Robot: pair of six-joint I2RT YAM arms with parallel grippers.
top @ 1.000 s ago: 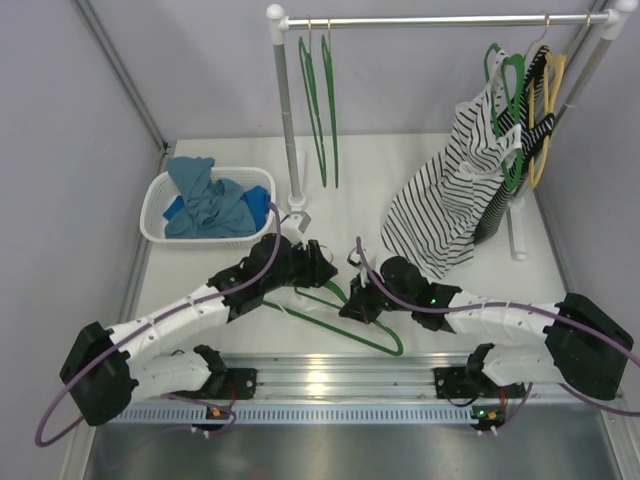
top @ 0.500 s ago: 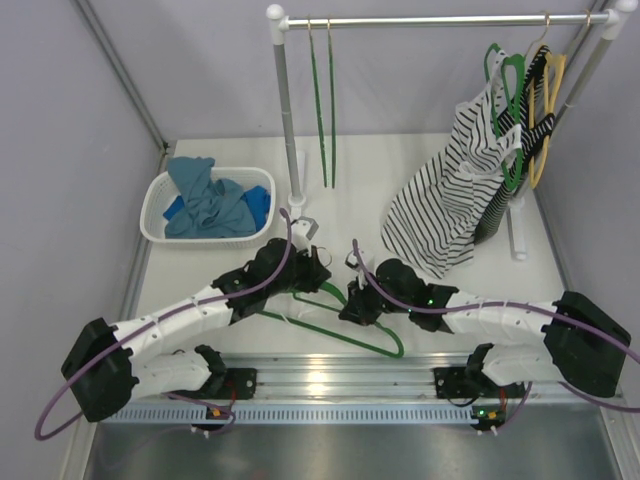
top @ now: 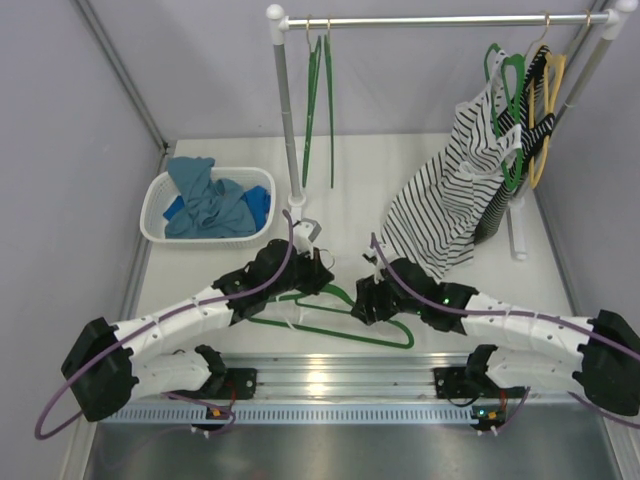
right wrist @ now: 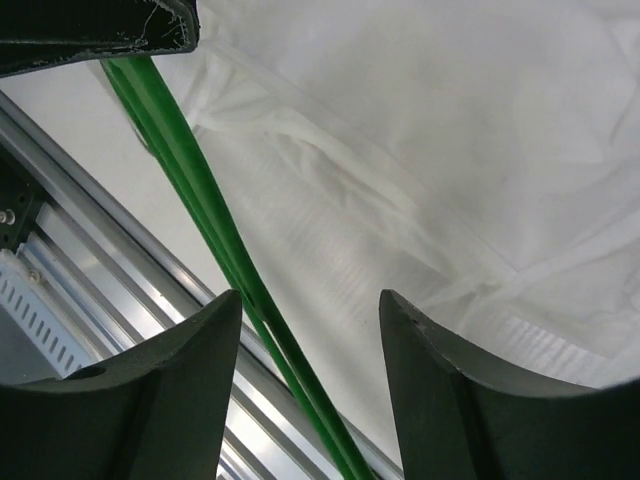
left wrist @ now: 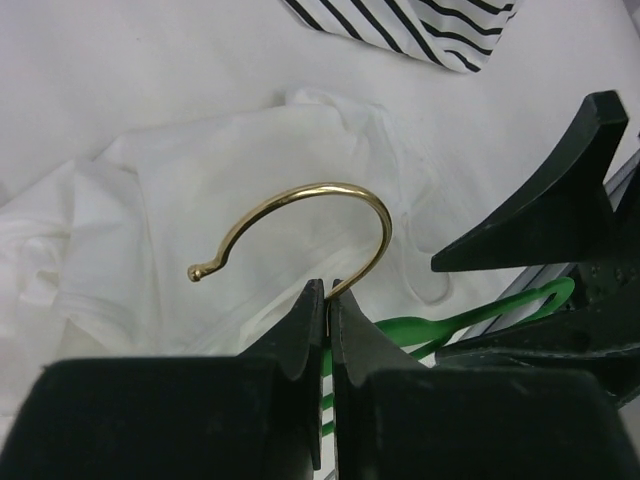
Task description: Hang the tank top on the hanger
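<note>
The robot's right gripper needs to close on the tank top's shoulder strap (top: 390,331), beside the end of the green hanger farther from the left gripper.
The green hanger (top: 335,322) lies flat near the table's front edge. Its gold hook (left wrist: 300,215) rises over the white tank top (left wrist: 190,200), which is spread on the table. My left gripper (left wrist: 328,296) is shut on the foot of that hook; from above it sits at the hanger's top (top: 318,278). My right gripper (right wrist: 310,312) stands open over the tank top (right wrist: 420,140), with the hanger's green bar (right wrist: 195,190) running between its jaws close to the left finger, untouched. From above, the right gripper (top: 363,300) is just right of the left one.
A white basket (top: 155,222) of blue garments stands at the back left. The rail behind carries green hangers (top: 320,100), a striped top (top: 440,215) and a yellow hanger (top: 550,120). An aluminium rail (top: 330,375) runs along the near edge.
My left gripper closed on the hanger's hook. My right gripper opened, let go of the hanger and shifted slightly right. The hanger's lower bar swung toward the right.
</note>
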